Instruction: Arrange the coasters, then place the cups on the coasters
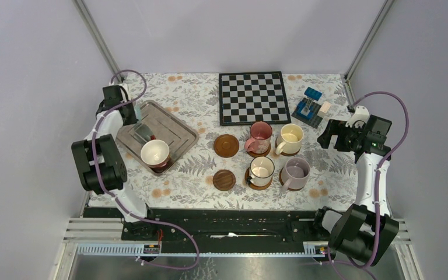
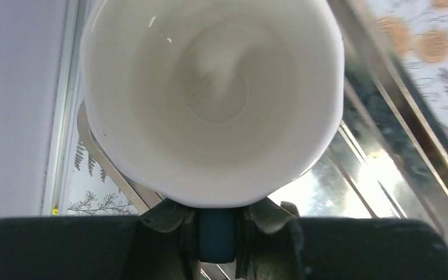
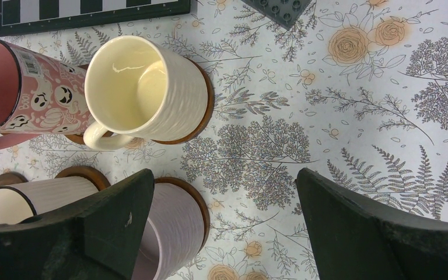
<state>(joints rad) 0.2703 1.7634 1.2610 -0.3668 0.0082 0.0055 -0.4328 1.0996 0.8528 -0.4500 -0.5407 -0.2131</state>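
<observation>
The robot's left gripper needs to put the blue-handled white cup down on the bare coaster (image 1: pixel 227 145) beside the pink cup.
A white cup (image 1: pixel 155 154) with a dark reddish-brown outside is at the near corner of the grey tray (image 1: pixel 175 125). My left gripper (image 1: pixel 147 137) is shut on another cup's blue handle. In the left wrist view the cup's white bowl (image 2: pixel 216 99) fills the frame above the left gripper (image 2: pixel 217 219). Two bare coasters, (image 1: pixel 226 145) one darker, lie mid-table. The pink cup (image 1: pixel 261 137), cream-yellow cup (image 1: pixel 290 139), a white cup (image 1: pixel 262 171) and the lilac cup (image 1: pixel 295 172) each stand on a coaster. My right gripper (image 1: pixel 333 133) hangs open right of them, its jaws (image 3: pixel 223 178) empty beside the lilac cup (image 3: pixel 172 227).
A chessboard (image 1: pixel 253 97) lies at the back centre, and a blue block toy (image 1: pixel 309 108) to its right. The tray's raised rim (image 2: pixel 385 146) runs beside the held cup. Metal frame posts stand at both back corners.
</observation>
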